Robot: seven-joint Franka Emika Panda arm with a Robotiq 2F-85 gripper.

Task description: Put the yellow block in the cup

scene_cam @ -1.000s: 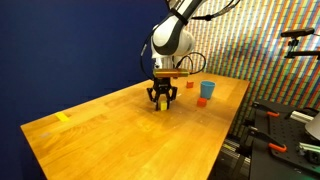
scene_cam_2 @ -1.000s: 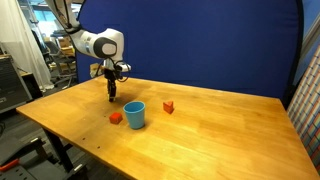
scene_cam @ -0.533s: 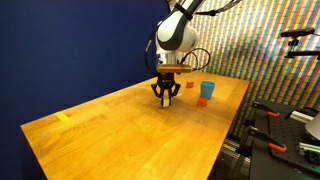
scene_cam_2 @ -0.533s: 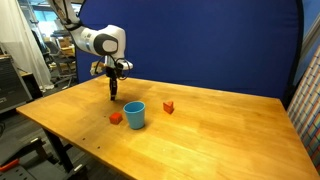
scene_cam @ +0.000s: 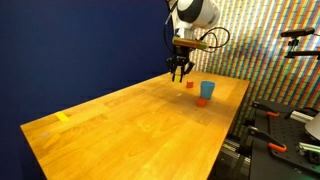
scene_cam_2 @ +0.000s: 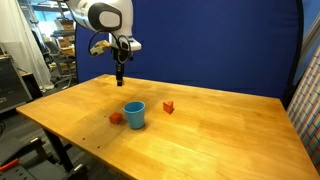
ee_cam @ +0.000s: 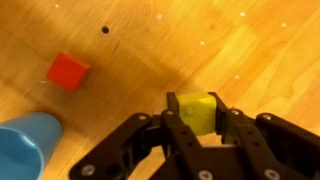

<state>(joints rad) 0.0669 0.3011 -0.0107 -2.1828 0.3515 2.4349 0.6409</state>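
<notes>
I need to release the yellow block, now raised well above the table, inside the light-blue cup (scene_cam: 207,88) (ee_cam: 18,152) that stands beside the red-orange block.
My gripper (ee_cam: 197,112) is shut on the yellow block (ee_cam: 197,110), which sits squeezed between the two fingertips in the wrist view. In both exterior views the gripper (scene_cam: 180,72) (scene_cam_2: 119,80) hangs well above the wooden table (scene_cam: 120,125), raised off the surface. The block shows between the fingertips in the first exterior view. The light-blue cup (scene_cam_2: 134,114) (scene_cam: 207,90) stands upright on the table, below the gripper and off to one side. In the wrist view part of the cup (ee_cam: 28,142) shows at the lower left.
A red block (ee_cam: 68,70) lies on the table near the cup; it also shows in an exterior view (scene_cam_2: 168,106). A second red-orange block (scene_cam_2: 116,118) lies beside the cup. A flat yellow tape patch (scene_cam: 63,117) lies near the table's far corner.
The gripper has risen from the table surface with the yellow block in it and moved towards the cup's end of the table. The cup and red blocks have not moved.
</notes>
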